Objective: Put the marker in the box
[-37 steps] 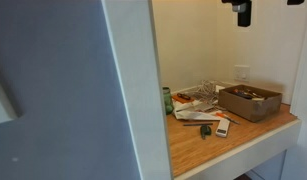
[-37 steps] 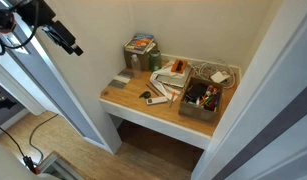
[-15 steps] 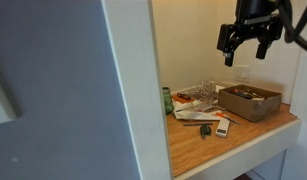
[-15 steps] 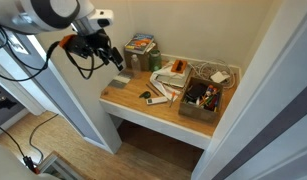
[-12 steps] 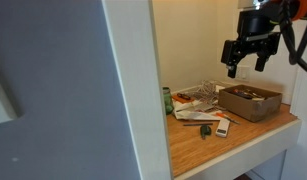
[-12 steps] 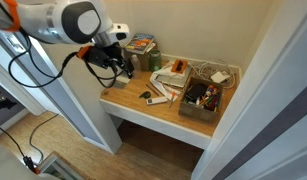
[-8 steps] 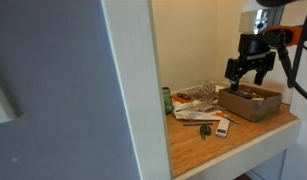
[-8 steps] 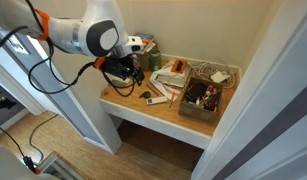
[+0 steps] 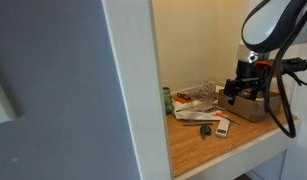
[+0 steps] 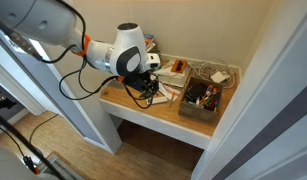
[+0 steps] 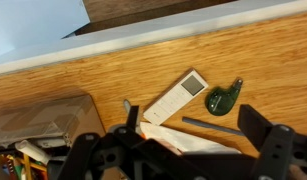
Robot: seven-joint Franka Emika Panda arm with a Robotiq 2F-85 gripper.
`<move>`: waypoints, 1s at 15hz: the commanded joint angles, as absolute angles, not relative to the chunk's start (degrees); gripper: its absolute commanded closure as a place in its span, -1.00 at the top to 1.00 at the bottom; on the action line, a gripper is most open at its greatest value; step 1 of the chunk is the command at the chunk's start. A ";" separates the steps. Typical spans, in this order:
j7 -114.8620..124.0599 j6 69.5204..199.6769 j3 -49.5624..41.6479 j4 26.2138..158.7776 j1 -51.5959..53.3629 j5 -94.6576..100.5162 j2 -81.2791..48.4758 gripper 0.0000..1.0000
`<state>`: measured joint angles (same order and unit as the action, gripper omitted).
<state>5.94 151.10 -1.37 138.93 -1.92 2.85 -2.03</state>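
My gripper will next close on the marker's end (image 9: pixel 225 116) (image 11: pixel 133 124) closest to the sheet of paper, between the white remote and the cardboard box.
The marker (image 11: pixel 208 124) is a thin grey stick lying on the wooden tabletop, between a white remote and a sheet of paper. It also shows in an exterior view (image 9: pixel 199 122). My gripper (image 11: pixel 191 114) is open and empty, well above the table, its two dark fingers still higher than the marker without touching it. It shows in both exterior views (image 9: pixel 238 90) (image 10: pixel 145 88). The tan cardboard box (image 11: pixel 53 110), full of small items, stands beside the gripper; it is also in both exterior views (image 9: pixel 255 110) (image 10: pixel 196 114).
A white remote (image 11: pixel 173 97) and a small green object (image 11: pixel 223 97) lie just beyond the marker. Papers (image 11: pixel 183 140) lie under the gripper. A stack of books (image 10: pixel 143 45) stands at the back. Walls close in the alcove on three sides; the table's front edge (image 10: pixel 143 112) is near.
The arm has swung in from above and come down into the alcove. The gripper now hangs well above the marker, beside the box. Nothing on the table has moved.
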 commanded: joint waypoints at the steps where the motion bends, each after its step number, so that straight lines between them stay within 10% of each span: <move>1: 5.82 150.98 -1.77 138.08 -1.89 2.68 -3.02 1.00; 15: -2.20 159.96 -2.66 127.09 -2.92 3.38 -19.06 1.00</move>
